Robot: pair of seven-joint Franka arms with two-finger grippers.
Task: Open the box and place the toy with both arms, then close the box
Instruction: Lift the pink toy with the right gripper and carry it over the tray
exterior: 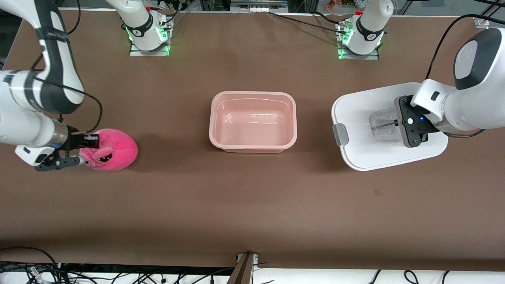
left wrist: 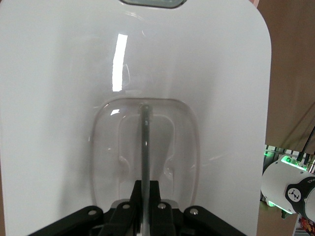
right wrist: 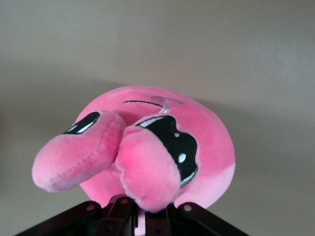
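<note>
My right gripper is going to let go of the hot-pink toy above the rim of the pale pink base point(exterior: 251, 125), and the toy will land close to the middle of the base's bottom.
The box's pale pink base point(exterior: 252, 94) stands open in the middle of the table with nothing in it. Its white lid point(exterior: 363, 110) is off the base at the left arm's end of the table, one grey clip point(exterior: 339, 134) facing the base. My left gripper point(exterior: 391, 124) is shut on the thin bar of the lid's clear recessed handle point(left wrist: 145, 142); the lid point(left wrist: 197, 73) fills the left wrist view. At the right arm's end, my right gripper point(exterior: 85, 152) is shut on the hot-pink toy point(exterior: 118, 148), pinching the plush by its ears. The toy point(right wrist: 206, 132) fills the right wrist view above the gripper point(right wrist: 146, 212).
Both arm bases point(exterior: 148, 33) point(exterior: 361, 37) stand at the table's edge farthest from the front camera, with cables point(exterior: 300, 21) lying between them. Bare brown tabletop point(exterior: 252, 205) spreads between the box base and the front edge.
</note>
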